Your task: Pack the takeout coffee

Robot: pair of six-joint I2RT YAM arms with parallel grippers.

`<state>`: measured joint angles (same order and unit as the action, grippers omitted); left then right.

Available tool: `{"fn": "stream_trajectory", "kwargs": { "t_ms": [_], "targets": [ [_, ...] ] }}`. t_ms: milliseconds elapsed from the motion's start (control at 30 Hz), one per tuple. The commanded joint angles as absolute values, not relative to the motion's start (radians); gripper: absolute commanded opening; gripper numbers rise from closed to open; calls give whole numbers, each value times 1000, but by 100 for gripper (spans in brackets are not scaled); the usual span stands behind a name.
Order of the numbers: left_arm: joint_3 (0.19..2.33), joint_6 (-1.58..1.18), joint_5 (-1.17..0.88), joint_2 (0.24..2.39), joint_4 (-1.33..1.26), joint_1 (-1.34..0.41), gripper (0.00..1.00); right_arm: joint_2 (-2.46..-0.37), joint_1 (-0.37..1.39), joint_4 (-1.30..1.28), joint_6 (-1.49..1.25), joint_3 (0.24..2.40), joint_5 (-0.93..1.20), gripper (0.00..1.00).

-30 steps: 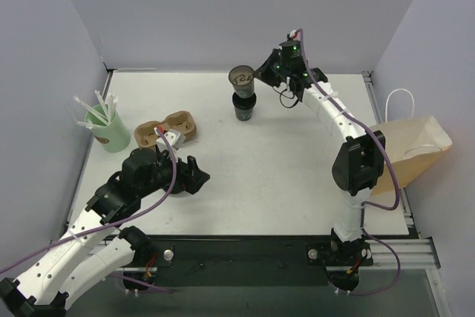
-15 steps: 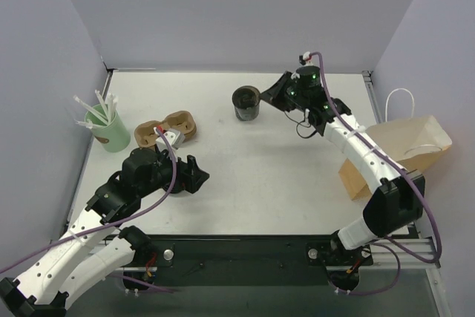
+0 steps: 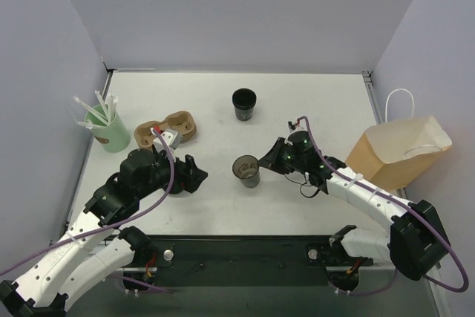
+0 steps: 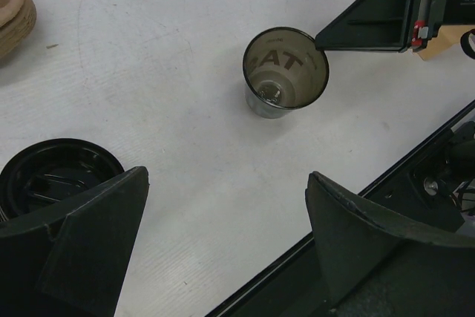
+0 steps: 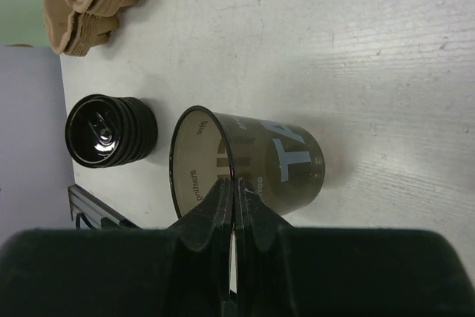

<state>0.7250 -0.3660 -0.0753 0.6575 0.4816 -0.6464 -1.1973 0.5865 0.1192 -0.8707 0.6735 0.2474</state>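
Observation:
My left gripper will close on the top lid's edge point(image 3: 168, 182) point(image 4: 3, 192) at the black stack, on the side away from the small dark cup.
A small dark disposable cup point(image 3: 246, 171) with pale lettering stands open, without a lid, at the table's front middle. No lidded cup shows in any view. My right gripper point(image 3: 261, 162) is shut on the cup's right rim, one finger inside and one outside, as the right wrist view shows: gripper point(image 5: 235, 183), cup point(image 5: 289, 165). My left gripper point(image 3: 191, 174) is open and empty, left of the cup. In the left wrist view the left gripper point(image 4: 226, 176) is well short of the cup point(image 4: 286, 64). A brown paper bag point(image 3: 401, 150) stands at the right edge.
A squat ribbed black stack point(image 5: 111, 130) sits by my left finger point(image 4: 56, 176). Another black cup point(image 3: 244, 104) stands at the back middle. Brown cup carriers point(image 3: 167, 130) and a mint-green cup of white straws point(image 3: 107, 128) are at the left.
My right arm has carried the lidless cup from above the back black cup down and forward to the table's front middle. My left arm has barely moved.

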Motion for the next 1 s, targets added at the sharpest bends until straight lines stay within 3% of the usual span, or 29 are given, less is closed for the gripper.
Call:
{"fn": "stream_trajectory", "kwargs": {
  "t_ms": [0,167,233,333,433,600,700,767,967],
  "targets": [
    [749,-370,-43,650,457,-650,97,-1157,594,271,-913,594,239,0],
    [765,-383,26,661,501,-650,97,-1112,595,247,-897,561,212,2],
    [778,-394,101,663,526,-650,97,-1095,595,181,-879,584,187,9],
    [810,-435,217,673,609,-650,97,-1042,595,88,-850,617,150,28],
    [842,-556,412,695,757,-649,96,-979,595,-64,-810,681,106,38],
    [876,-681,644,771,899,-646,88,-890,623,-208,-753,713,57,39],
    [907,-713,658,859,925,-640,81,-832,649,-245,-747,706,28,39],
    [920,-754,664,931,948,-629,70,-798,670,-267,-747,703,5,39],
    [904,-772,600,1038,888,-588,60,-758,706,-285,-746,693,-37,38]
  ]
}}
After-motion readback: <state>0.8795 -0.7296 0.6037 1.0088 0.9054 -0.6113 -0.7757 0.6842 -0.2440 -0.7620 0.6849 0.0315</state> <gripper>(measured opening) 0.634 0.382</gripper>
